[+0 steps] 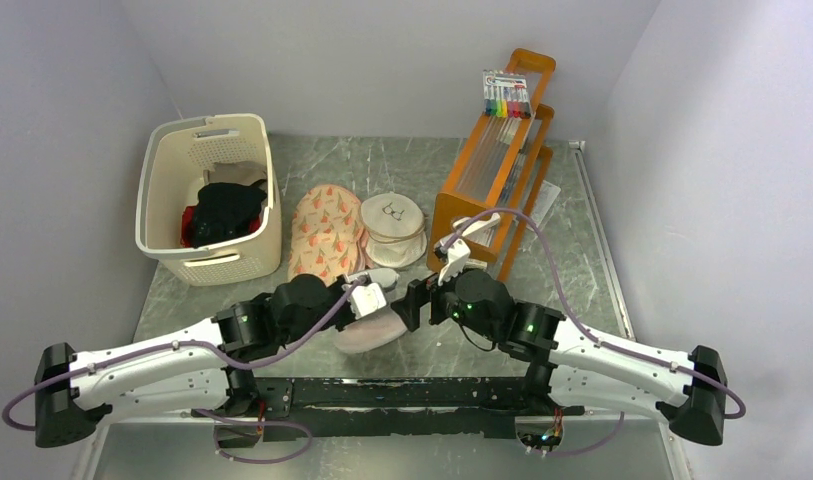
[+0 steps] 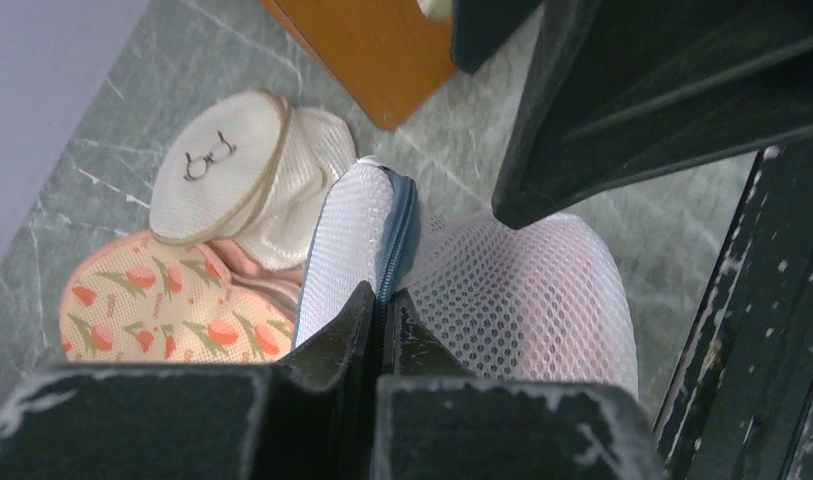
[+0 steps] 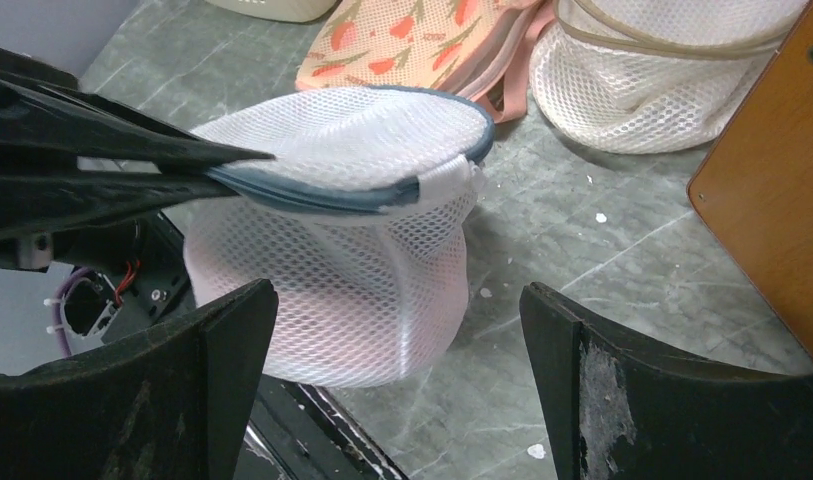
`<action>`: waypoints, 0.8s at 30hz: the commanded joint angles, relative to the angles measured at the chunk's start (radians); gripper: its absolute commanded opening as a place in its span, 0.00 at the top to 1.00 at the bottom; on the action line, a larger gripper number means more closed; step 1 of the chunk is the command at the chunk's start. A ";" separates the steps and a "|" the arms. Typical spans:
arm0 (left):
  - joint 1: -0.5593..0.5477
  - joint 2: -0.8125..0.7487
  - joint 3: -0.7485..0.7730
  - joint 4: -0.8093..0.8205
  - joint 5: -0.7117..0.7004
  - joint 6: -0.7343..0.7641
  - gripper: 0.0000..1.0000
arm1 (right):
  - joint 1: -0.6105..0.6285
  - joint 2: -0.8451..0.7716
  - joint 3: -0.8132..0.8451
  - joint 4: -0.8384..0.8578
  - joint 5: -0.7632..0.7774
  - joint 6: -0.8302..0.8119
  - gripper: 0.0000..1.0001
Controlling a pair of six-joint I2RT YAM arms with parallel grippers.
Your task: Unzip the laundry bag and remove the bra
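Note:
The zipper rim is pinched by my left gripper well away from the white tab, so that gripper should open and take the part of the zipper rim [image 3: 394, 198] beside that tab.
The white mesh laundry bag [image 3: 362, 270] with its grey-lavender zipper rim [image 3: 342, 196] sits at the table's near edge, between the two arms [image 1: 370, 332]. Pink fabric shows faintly through the mesh; the bra itself is hidden inside. The zipper looks closed. My left gripper [image 2: 385, 295] is shut on the zipper rim, and its fingers [image 3: 102, 165] pinch the rim from the left in the right wrist view. My right gripper [image 3: 397, 290] is open and empty, close to the bag's right side, with a white tab [image 3: 468, 180] on the rim facing it.
A peach patterned bag [image 1: 322, 235] and a beige round bag with a glasses print [image 1: 392, 228] lie just behind. A cream laundry basket [image 1: 158, 200] with clothes stands back left. An orange rack [image 1: 492, 180] holding markers [image 1: 506, 95] stands back right.

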 commanded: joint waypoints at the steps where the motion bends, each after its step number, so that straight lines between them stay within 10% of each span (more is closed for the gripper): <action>1: -0.012 -0.108 -0.055 0.301 -0.004 -0.053 0.93 | -0.011 -0.038 -0.047 0.077 0.012 0.030 0.07; 13: -0.010 0.109 -0.061 0.360 0.105 0.259 0.93 | -0.025 -0.139 -0.075 -0.019 0.103 0.048 0.09; 24: -0.015 -0.101 0.019 -0.142 0.136 -0.095 0.34 | -0.025 -0.189 -0.106 -0.029 0.080 0.059 0.28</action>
